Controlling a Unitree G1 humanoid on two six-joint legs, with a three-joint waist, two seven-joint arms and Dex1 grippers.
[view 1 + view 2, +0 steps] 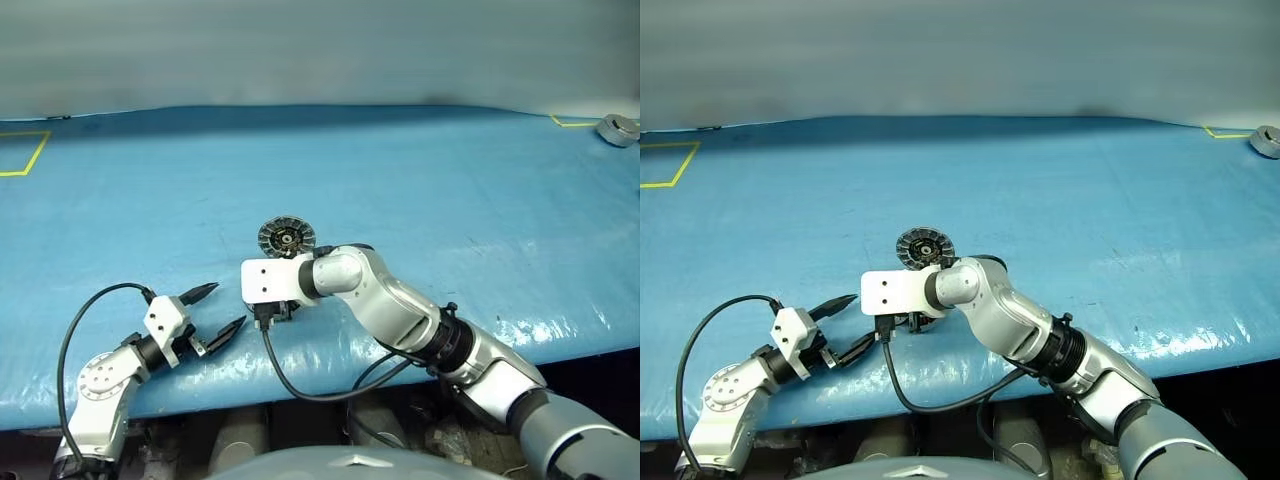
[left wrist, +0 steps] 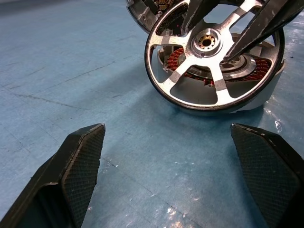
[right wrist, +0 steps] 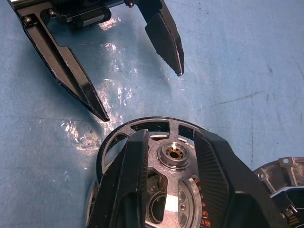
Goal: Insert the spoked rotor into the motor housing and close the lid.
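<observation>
My right gripper needs to pinch a spoke (image 3: pixel 172 175) by the rotor's middle and lift the rotor clear first, as the spoked rotor sits slanted on the motor housing with its rim overhanging.
The spoked rotor (image 2: pixel 219 81), a silver ring with spokes and a central hub, lies on the motor housing (image 2: pixel 269 93). Copper windings show between the spokes. My right gripper (image 3: pixel 171 134) reaches down over the rotor. Its fingers stand apart on either side of the hub, with small gaps, so it is open. In the head views the right wrist hides the rotor and the housing. The lid (image 1: pixel 286 237), ribbed at the rim and dark-faced, lies just behind them, dark face up. My left gripper (image 1: pixel 228 305) is open and empty, low over the mat, pointing at the rotor from a short distance.
A blue mat (image 1: pixel 450 200) covers the table, with its front edge close behind both arms. A small silver round part (image 1: pixel 617 129) sits at the far right corner. Yellow tape corners (image 1: pixel 25 155) mark the far left and far right. Black cables (image 1: pixel 300 385) hang from both wrists.
</observation>
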